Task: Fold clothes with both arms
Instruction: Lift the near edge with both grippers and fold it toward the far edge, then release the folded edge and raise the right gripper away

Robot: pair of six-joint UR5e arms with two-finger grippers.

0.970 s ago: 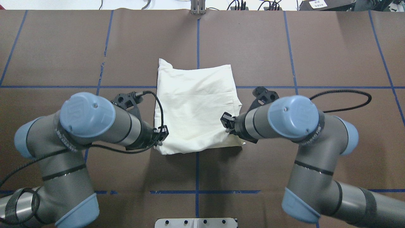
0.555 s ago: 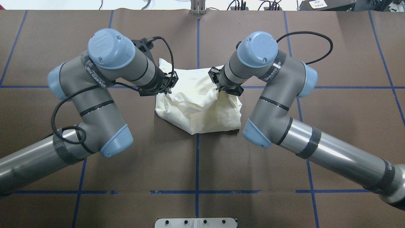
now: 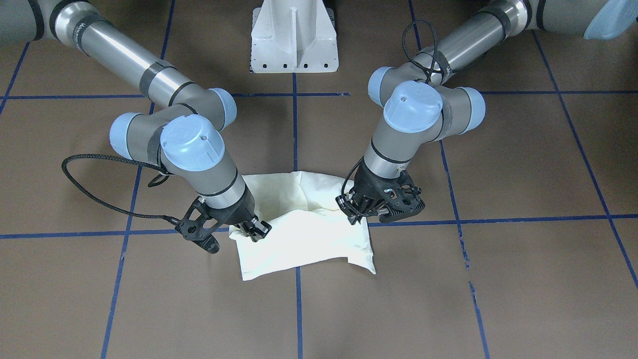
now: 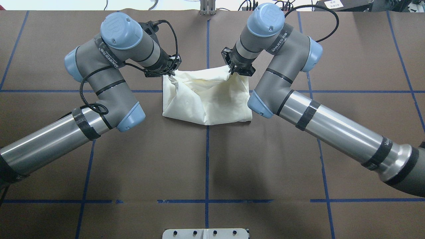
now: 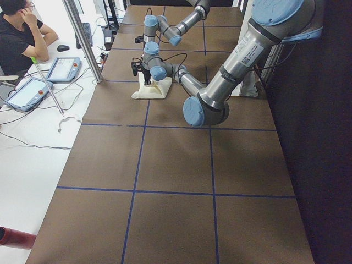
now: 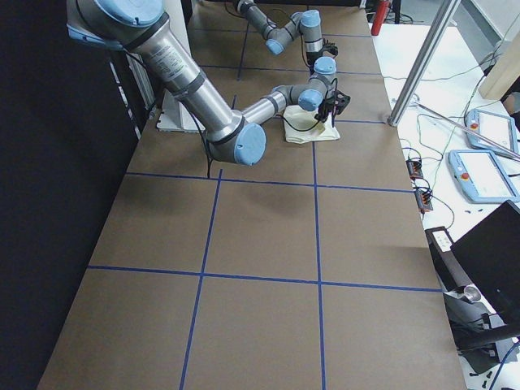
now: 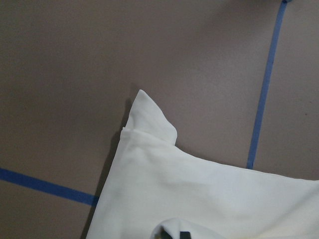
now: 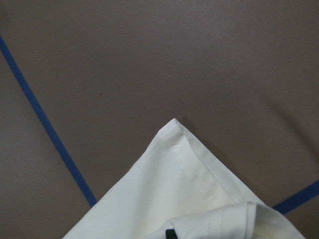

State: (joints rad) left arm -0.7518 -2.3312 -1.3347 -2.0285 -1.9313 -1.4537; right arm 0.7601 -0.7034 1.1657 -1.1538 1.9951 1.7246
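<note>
My left gripper should release the pinched corner, letting it rest on the shirt's lower layer (image 3: 365, 235) (image 7: 143, 191) by its side edge, just past the blue tape.
The cream-white shirt (image 4: 212, 103) lies doubled over in the middle of the brown table, and only plain cloth shows; the print is hidden. My left gripper (image 4: 172, 68) is shut on a pinch of cloth from the shirt's near left corner, folded over toward the far edge. My right gripper (image 4: 236, 69) is shut on the near right corner, now folded over. In the front-facing view the left gripper (image 3: 355, 214) is on the right and the right gripper (image 3: 255, 230) on the left, both low over the shirt (image 3: 304, 244). Each wrist view shows a shirt corner (image 7: 149, 119) (image 8: 175, 130) flat on the table beyond the held fold.
Blue tape lines (image 4: 207, 159) divide the brown table. The white pedestal base (image 3: 294, 40) stands at the robot's side. Black cables (image 3: 99, 184) loop off both wrists. An operator (image 5: 16, 38) with tablets sits beyond the table's far side.
Both grippers have carried the shirt's near edge away from the robot, over the cloth to its far edge. The shirt now lies doubled and shorter. Both arms have stretched forward.
</note>
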